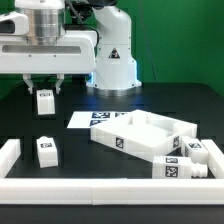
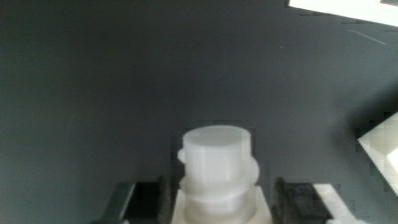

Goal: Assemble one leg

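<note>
Next, my gripper releases the leg on the black table (image 1: 38, 131) just behind the other leg that stands alone.
In the exterior view my gripper (image 1: 44, 88) hangs at the back left with one leg (image 1: 44, 100), a chunky white post with a black-and-white tag, between its fingers. Whether this leg touches the black table I cannot tell. In the wrist view the same leg (image 2: 217, 170) points its rounded end toward the camera. The gripper (image 2: 217, 205) is shut on it, with both dark fingers (image 2: 139, 200) lying against its sides. Another leg (image 1: 46, 150) stands alone at the exterior view's near left.
The large white rimmed panel (image 1: 150, 135) lies tilted at the exterior view's right, with two more tagged legs (image 1: 180, 166) beside it. The marker board (image 1: 93, 119) lies behind it. A low white wall (image 1: 110, 190) borders the front and left. The robot base (image 1: 112, 55) stands at the back.
</note>
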`<move>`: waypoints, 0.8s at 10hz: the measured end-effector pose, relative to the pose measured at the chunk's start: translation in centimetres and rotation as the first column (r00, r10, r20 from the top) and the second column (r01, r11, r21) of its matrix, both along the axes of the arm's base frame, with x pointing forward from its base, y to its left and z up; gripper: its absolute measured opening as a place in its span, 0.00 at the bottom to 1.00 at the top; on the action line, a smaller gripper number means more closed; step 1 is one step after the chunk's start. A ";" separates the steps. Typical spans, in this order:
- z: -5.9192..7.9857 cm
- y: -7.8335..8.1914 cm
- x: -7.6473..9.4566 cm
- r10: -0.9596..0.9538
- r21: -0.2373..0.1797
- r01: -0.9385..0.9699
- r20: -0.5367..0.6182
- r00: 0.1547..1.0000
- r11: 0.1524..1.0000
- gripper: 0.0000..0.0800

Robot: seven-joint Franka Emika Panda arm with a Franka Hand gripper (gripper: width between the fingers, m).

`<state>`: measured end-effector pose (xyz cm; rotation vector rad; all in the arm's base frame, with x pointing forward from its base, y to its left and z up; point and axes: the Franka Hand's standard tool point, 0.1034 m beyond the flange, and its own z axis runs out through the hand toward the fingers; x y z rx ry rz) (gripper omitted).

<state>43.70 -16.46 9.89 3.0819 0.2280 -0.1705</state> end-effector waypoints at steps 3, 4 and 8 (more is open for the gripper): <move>-2.3 -0.4 -3.6 -0.049 -0.005 0.049 0.007 0.999 0.999 0.35; -4.0 -1.4 -5.5 -0.079 -0.013 0.079 0.010 0.997 0.997 0.35; -7.4 -2.2 -7.7 -0.126 -0.033 0.125 -0.035 0.991 0.992 0.35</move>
